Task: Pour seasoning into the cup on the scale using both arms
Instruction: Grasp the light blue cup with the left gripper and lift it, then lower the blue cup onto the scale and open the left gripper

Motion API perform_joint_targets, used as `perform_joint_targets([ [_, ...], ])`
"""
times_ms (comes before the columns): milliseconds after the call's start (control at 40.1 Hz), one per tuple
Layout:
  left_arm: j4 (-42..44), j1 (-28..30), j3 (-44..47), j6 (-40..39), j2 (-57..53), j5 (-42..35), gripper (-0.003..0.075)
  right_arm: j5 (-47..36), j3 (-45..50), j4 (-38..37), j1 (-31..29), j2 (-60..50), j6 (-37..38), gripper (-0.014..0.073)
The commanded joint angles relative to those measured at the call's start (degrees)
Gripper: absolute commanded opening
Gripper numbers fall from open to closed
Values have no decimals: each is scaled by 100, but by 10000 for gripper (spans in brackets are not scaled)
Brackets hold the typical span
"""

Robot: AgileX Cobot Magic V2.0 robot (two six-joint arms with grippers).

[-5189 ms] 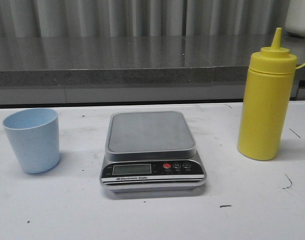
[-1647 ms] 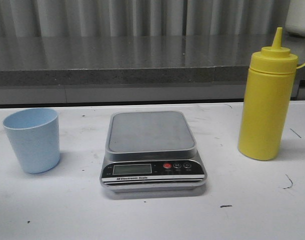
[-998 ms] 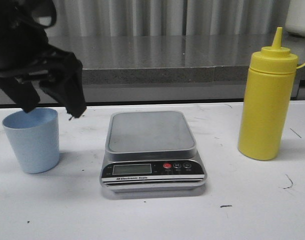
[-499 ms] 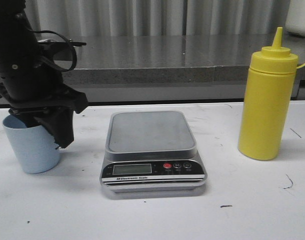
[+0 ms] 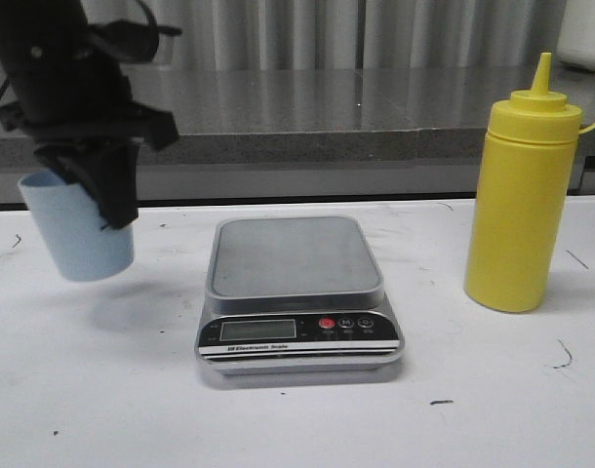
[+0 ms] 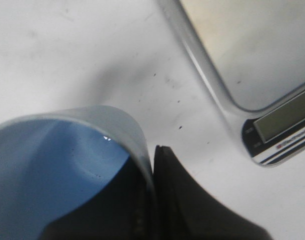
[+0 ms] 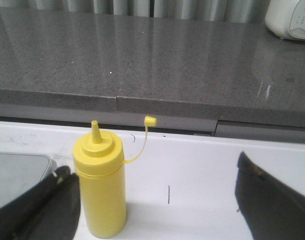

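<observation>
The robot's left gripper should set the pale blue cup down on the middle of the scale's bare platform (image 5: 289,258).
The pale blue cup (image 5: 78,239) hangs tilted above the white table, left of the scale (image 5: 296,283). My left gripper (image 5: 95,198) is shut on the cup's rim, one finger inside and one outside. In the left wrist view the cup (image 6: 57,165) fills the near side, its wall pinched by the outer finger (image 6: 192,205), with the scale (image 6: 262,75) beyond. The yellow seasoning bottle (image 5: 520,205) stands upright right of the scale, its cap hanging open on a strap. My right gripper (image 7: 152,167) is open, with the bottle (image 7: 100,195) standing ahead, close to one finger. The right gripper is out of the front view.
A grey stone counter ledge (image 5: 278,117) runs along the back of the table (image 5: 278,419). A white appliance (image 5: 582,34) sits on it at the far right. The scale's platform carries nothing.
My left arm came in from above, closed on the cup's rim and lifted it off the table, slightly right. The bottle and scale have not moved.
</observation>
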Motion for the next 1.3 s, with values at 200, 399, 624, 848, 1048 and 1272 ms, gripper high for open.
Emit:
perform_joint_targets([
  [200,-31,-920,-1649,11,87,122,-20,-436,-220,12,-21,58,-20,641],
  [399,44,-1394,-2556,11,913,430,-20,-436,-220,12,-21,58,-20,641],
  [624,387,-1636,-2900,-135,1396,560,-18,-436,-220,12,-21,58,-20,641],
  [848,388,-1650,-2900,-135,1533,569,105,-436,-220,12,-21,58,-20,641],
  [1048,388,-1650,-2946,-135,1509,666,398,-436,-220,12,-21,58,-20,641],
  [1272,380,-1650,-3598,-145,1393,1240,464,-436,-220,12,-21,58,-20,641],
])
